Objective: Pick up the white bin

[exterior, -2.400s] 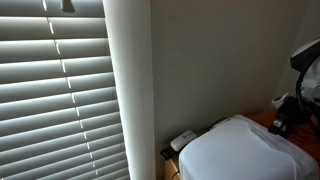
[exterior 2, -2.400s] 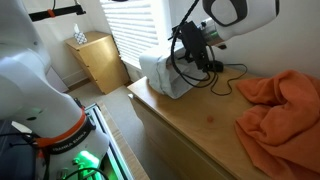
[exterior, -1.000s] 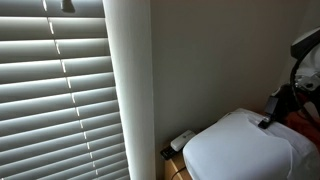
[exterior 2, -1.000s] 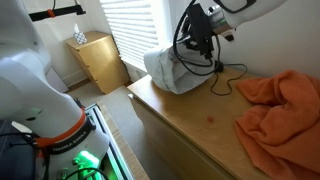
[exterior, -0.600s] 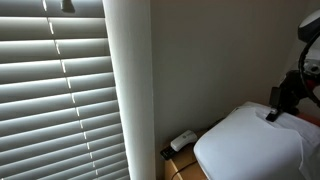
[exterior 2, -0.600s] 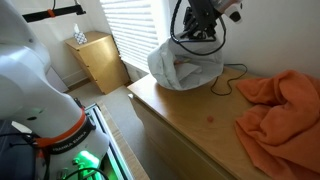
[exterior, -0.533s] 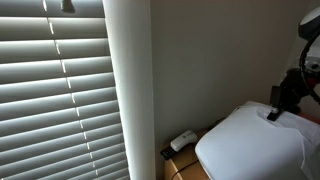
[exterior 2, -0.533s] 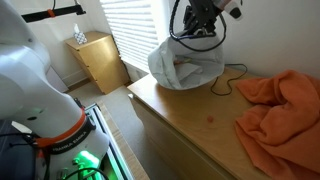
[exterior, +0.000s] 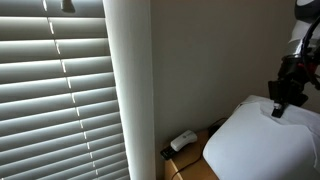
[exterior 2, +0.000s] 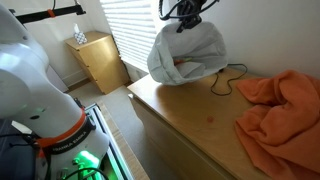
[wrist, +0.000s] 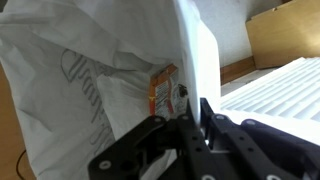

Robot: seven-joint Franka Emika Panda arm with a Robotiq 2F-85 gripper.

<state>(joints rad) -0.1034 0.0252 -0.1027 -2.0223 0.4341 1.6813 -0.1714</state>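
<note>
The robot's gripper should set the white bin down upright on the wooden dresser top beside the black cable (exterior: 284,147).
The white bin (exterior 2: 190,55) leans tilted with its lower edge on the wooden dresser top (exterior 2: 200,110), its open mouth with the thin liner facing the camera. From the window side, the white bin (exterior: 260,140) fills the lower right, its flat base toward the window. My gripper (exterior 2: 186,20) grips the upper rim; my gripper (exterior: 279,104) shows as a black linkage at the bin's top. In the wrist view my gripper (wrist: 193,118) is shut on the white bin's wall (wrist: 195,60), one finger inside, one outside. Some printed packaging (wrist: 163,88) lies inside the liner.
An orange cloth (exterior 2: 280,105) lies bunched on the dresser's right part. A black cable (exterior 2: 228,78) runs across the top behind the bin. A small white power adapter (exterior: 183,140) sits by the wall. A wooden cabinet (exterior 2: 98,60) stands on the floor by the blinds (exterior: 60,100).
The gripper has risen with the bin in its grip. The bin is now tipped more upright in both exterior views.
</note>
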